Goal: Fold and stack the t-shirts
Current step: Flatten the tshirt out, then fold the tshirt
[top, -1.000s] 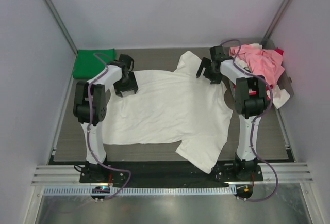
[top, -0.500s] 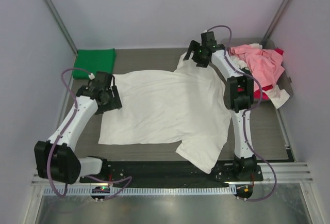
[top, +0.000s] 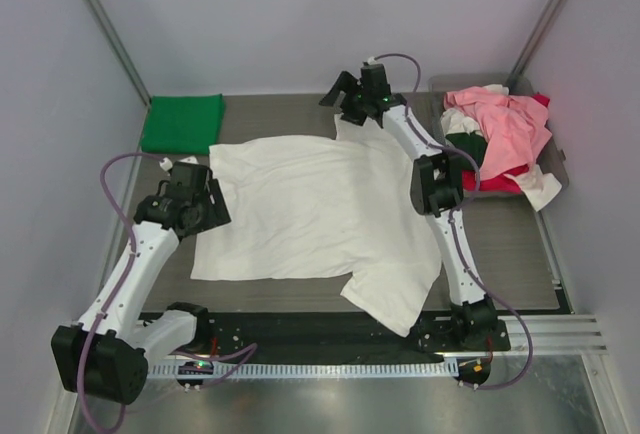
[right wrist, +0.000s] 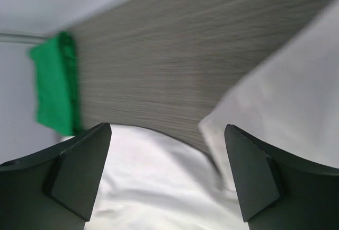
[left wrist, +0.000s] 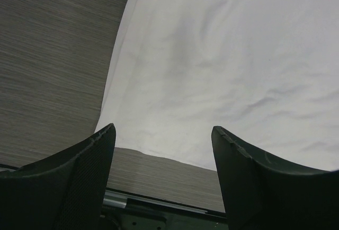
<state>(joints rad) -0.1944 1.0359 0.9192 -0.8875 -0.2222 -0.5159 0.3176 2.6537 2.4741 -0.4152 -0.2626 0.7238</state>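
The white t-shirt's hem is next, and my left gripper should go to the near corner (top: 195,272) (left wrist: 104,124) of that hem and close there.
A large white t-shirt (top: 320,209) lies spread flat on the table, one sleeve hanging toward the front edge. My left gripper (top: 205,204) is open and empty over the shirt's left edge; the left wrist view shows white cloth (left wrist: 228,65) and bare table beyond its fingers. My right gripper (top: 345,99) is open and empty, stretched to the far side above the shirt's far sleeve (right wrist: 286,92). A folded bright green t-shirt (top: 182,122) lies at the far left and shows in the right wrist view (right wrist: 53,84). Pink, red and white t-shirts (top: 500,124) are heaped at the far right.
A grey tray (top: 545,179) under the heap stands at the far right. White walls close in the back and both sides. The arms' mounting rail (top: 320,334) runs along the near edge.
My left arm swung out left and drew back toward the shirt's left edge. My right arm stretched out and moved left along the far side to the shirt's sleeve.
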